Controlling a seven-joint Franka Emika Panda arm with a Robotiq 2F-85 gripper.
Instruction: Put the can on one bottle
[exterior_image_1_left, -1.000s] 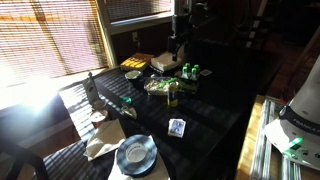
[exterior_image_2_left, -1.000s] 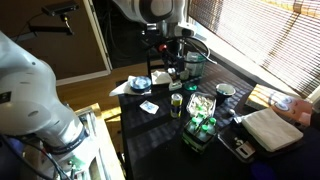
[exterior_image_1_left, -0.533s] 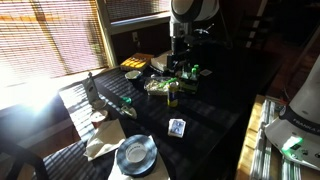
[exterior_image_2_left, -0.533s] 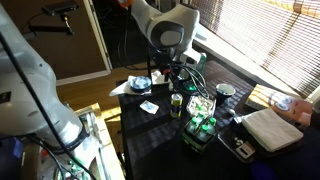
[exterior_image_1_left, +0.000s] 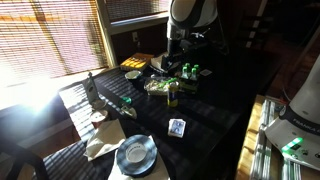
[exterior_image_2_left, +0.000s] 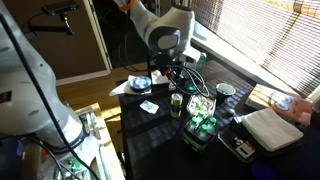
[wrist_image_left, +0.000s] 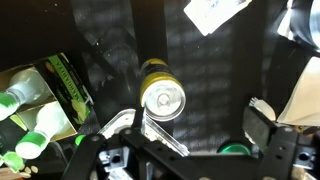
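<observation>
The robot's gripper will next go to the can's upper end (exterior_image_1_left: 172, 87) (wrist_image_left: 163, 97) and close there, with its fingers around the sides of the yellowish can.
The can (exterior_image_1_left: 172, 95) is a slim yellowish cylinder standing upright mid-table; it also shows in an exterior view (exterior_image_2_left: 176, 103). In the wrist view I look down on its silver top (wrist_image_left: 162, 97). Small green bottles (exterior_image_1_left: 190, 70) stand grouped behind it, in a dark tray (exterior_image_2_left: 203, 125), and at the wrist view's left edge (wrist_image_left: 22, 97). My gripper (wrist_image_left: 190, 128) is open and empty above the can, which sits just beyond the left finger. The gripper shows in both exterior views (exterior_image_1_left: 178, 62) (exterior_image_2_left: 178, 76).
A tall grey item (exterior_image_1_left: 90, 90) stands at the left. A roll of tape (exterior_image_1_left: 135, 153) and a small card (exterior_image_1_left: 177, 127) lie near the front edge. A food packet (exterior_image_1_left: 160, 86) lies beside the can. A stack of folded white napkins (exterior_image_2_left: 270, 128) lies by the window.
The arm has come down and swung over the can and bottles; its wrist now hangs lower above them. The can and bottles have not moved.
</observation>
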